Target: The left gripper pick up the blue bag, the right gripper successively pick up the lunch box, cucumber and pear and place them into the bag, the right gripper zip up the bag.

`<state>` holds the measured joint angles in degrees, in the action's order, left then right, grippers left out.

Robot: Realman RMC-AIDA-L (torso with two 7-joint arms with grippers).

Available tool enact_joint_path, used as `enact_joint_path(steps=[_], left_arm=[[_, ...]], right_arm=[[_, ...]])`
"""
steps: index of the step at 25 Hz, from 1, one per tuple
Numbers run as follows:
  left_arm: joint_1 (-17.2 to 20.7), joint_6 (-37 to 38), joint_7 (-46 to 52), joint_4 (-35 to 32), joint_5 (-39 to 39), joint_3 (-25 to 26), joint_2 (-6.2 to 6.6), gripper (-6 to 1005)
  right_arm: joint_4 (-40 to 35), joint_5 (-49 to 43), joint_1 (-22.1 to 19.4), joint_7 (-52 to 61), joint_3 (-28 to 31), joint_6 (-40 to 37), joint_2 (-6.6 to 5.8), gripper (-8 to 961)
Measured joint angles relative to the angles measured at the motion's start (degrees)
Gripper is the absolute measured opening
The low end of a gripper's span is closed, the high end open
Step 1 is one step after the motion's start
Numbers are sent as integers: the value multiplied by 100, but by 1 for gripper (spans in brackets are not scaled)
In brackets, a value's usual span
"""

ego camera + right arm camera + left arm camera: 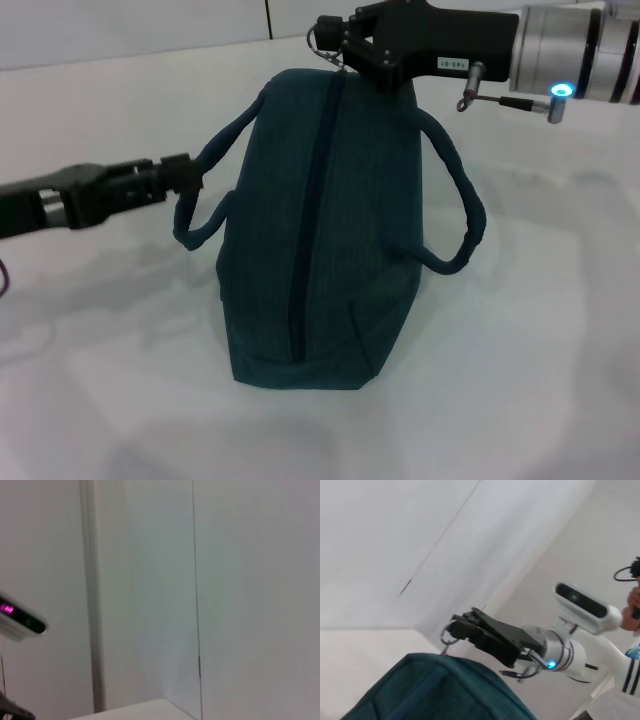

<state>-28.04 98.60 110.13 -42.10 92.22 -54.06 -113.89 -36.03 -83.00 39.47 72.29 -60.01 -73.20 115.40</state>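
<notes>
My left gripper holds no part of the blue bag yet, leaving the bag's body loose, so my left gripper will reach over the strap to the bag's side [266, 198] before my right gripper lets go of the zipper's ring.
The blue bag [320, 230] stands on the white table [520, 380], its dark zipper line running along the top from near end to far end. The zipper looks closed along its visible length. My left gripper [182, 178] is over the bag's left handle strap [215, 150] but doesn't hold it, and the strap sticks out to the side. At the bag's far end, my right gripper [335, 48] is shut on the zipper pull; in the left wrist view the right gripper [451, 634] sits just above the bag's edge [445, 680]. The lunch box, cucumber and pear are out of view.
The bag's right handle [462, 200] hangs loose on the right side. A white wall [150, 25] rises behind the table. In the left wrist view the robot's right wrist camera [581, 600] and a person's hand [635, 600] show at the far right.
</notes>
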Motion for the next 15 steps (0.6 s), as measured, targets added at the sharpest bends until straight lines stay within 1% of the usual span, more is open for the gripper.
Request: enact_joint_path(steps=[3,5,8,11,15], left_arm=[[-182,-1,855,-332,297,-3,20,258],[-342,-5,1327,-454,585,1,4,309],[-709,-8,1976,-554,1211,10,-46,385],[-1008,-12,2224,-560,1599,16,-95,387],[-1186,-22,2401,-561,1695,10,-128,391]], right_arm=[[1,-1,-49,-20,-1,-50,0,133],[4,-1,-63,-58,2,-119,0,133],[9,-1,-72,-95,1,-198,0,134],[9,-1,-107,-138,9,-258,0,136],[6,0,-156,-145,38,-300,0,137]])
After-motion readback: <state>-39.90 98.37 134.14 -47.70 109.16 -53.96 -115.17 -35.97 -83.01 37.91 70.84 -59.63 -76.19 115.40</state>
